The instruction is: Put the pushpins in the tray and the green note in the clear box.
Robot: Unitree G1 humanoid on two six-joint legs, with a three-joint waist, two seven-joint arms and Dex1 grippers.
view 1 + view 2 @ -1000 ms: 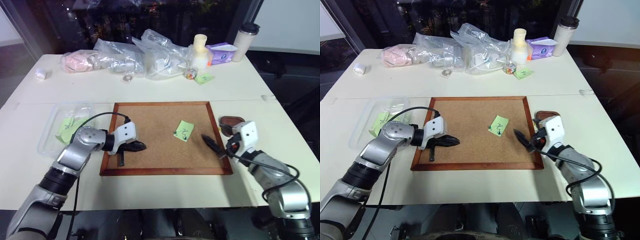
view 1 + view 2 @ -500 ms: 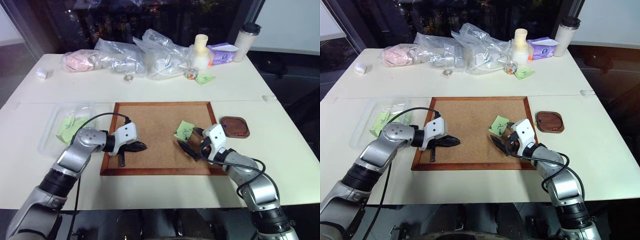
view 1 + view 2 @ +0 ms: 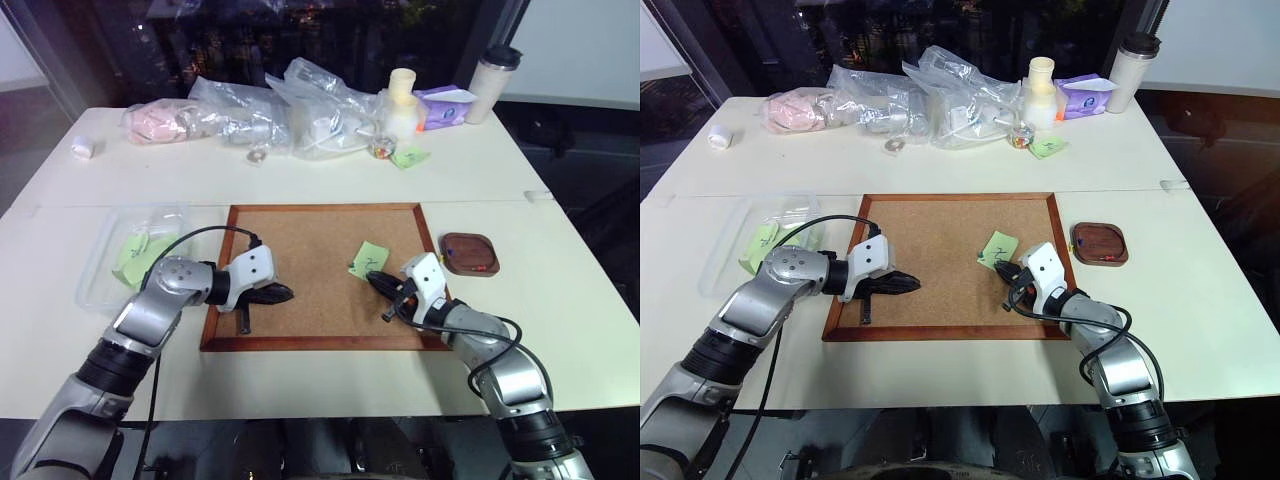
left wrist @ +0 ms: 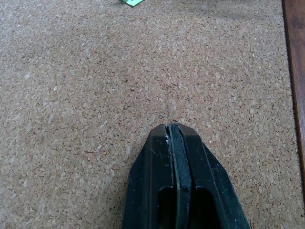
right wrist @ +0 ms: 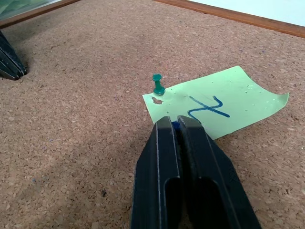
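The robot's right gripper will let go of the blue pushpin near the middle of the brown tray point(image 3: 471, 252) beside the cork board. The pushpin is now at the note's near edge.
The green note point(image 5: 224, 105) with a blue scribble lies on the cork board point(image 3: 300, 250), right of centre. A teal pushpin point(image 5: 157, 85) stands at its corner. My right gripper point(image 5: 174, 125) rests at the note's near edge, shut, with a small blue pushpin head showing between its tips. The brown tray point(image 3: 455, 243) sits just right of the board and holds a red pushpin point(image 3: 482, 268). The clear box point(image 3: 105, 265) lies left of the board. My left gripper point(image 4: 171, 127) is shut and empty on the board's left part.
Light-green papers point(image 3: 140, 255) lie inside the clear box. Wrinkly plastic bags point(image 3: 300, 100), a cream bottle point(image 3: 400, 100), a purple pack point(image 3: 445, 105), a tumbler point(image 3: 490, 80) and another green note point(image 3: 408, 157) line the table's back. A white roll point(image 3: 82, 148) sits far left.
My right gripper swung left from beside the tray onto the board at the green note, dropped lower, and went from open to shut. The left gripper kept still.
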